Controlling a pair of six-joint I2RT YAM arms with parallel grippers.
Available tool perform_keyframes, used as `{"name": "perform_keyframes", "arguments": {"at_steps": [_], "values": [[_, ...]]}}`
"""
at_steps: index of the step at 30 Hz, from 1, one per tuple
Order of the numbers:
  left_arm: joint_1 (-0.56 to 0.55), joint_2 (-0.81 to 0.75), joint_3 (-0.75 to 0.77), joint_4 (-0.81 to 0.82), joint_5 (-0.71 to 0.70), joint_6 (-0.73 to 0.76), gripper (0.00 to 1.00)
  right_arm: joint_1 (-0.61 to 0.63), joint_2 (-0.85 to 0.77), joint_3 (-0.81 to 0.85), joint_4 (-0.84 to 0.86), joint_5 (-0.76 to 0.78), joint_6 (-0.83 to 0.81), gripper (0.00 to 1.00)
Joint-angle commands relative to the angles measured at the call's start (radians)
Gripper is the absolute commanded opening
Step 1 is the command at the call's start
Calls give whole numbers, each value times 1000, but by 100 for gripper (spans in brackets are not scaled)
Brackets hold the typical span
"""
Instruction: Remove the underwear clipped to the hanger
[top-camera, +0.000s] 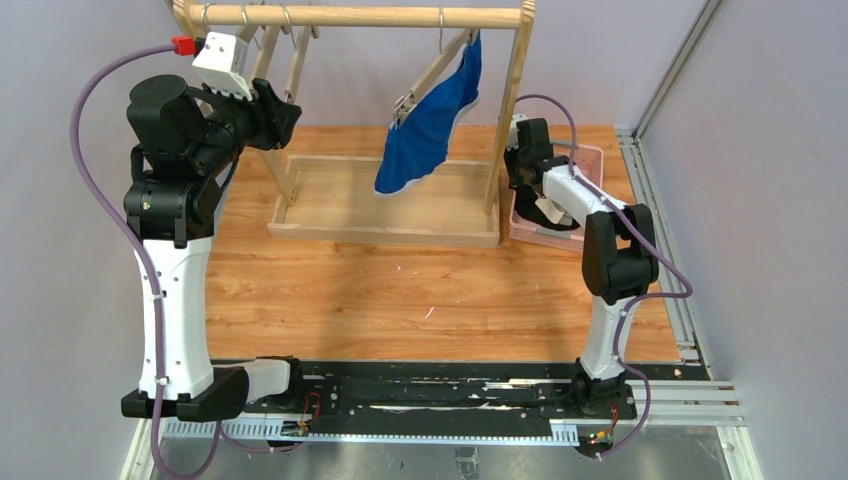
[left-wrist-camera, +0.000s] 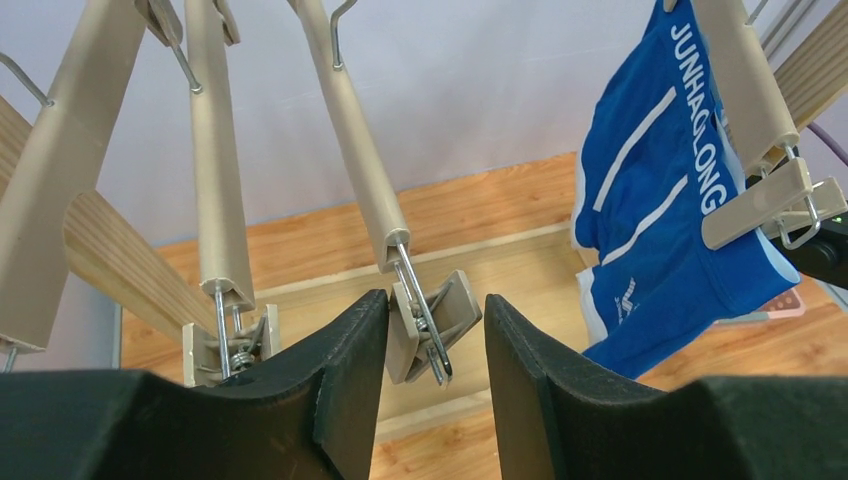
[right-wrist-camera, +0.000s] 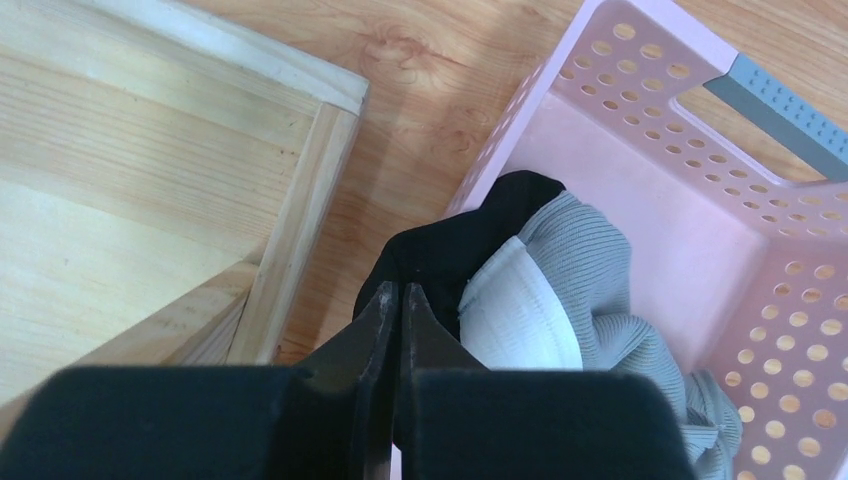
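Observation:
The robot's left gripper needs to next grab the bar's near end (top-camera: 420, 84) (left-wrist-camera: 768, 112), just behind the clip, on the tilted hanger that carries the royal blue underwear.
The royal blue underwear (top-camera: 428, 125) hangs from both clips of a tilted hanger (top-camera: 430, 75) on the wooden rail; in the left wrist view it (left-wrist-camera: 650, 200) shows at the right. My left gripper (top-camera: 285, 118) is raised by the left hangers and open (left-wrist-camera: 435, 298), with an empty hanger clip (left-wrist-camera: 440, 322) between its fingers. My right gripper (top-camera: 522, 172) is shut on the black underwear (right-wrist-camera: 470, 235). The grey underwear (right-wrist-camera: 600, 270) with a paler waistband lies in the pink basket (right-wrist-camera: 640, 90).
The wooden rack (top-camera: 370, 15) stands on a shallow wooden tray (top-camera: 380, 205) at the back. Several bare hangers (left-wrist-camera: 215, 160) hang at its left end. The pink basket (top-camera: 590, 158) sits right of the rack post (top-camera: 510, 110). Metal framing runs along the right edge.

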Motion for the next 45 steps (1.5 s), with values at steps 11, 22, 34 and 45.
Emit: {"name": "perform_keyframes", "arguments": {"at_steps": [11,22,34,45], "values": [[5,-47,-26,23,63,8,44,8,-126,-34,18,35,-6,1],[-28,-68,-47,8,128,22,40,-60,-260,-114,33,95,19,1],[-281,-4,42,-32,82,55,40,-224,-258,-262,47,137,98,1],[-465,297,400,-31,-40,17,47,-254,-103,-235,-41,40,143,1]]}}
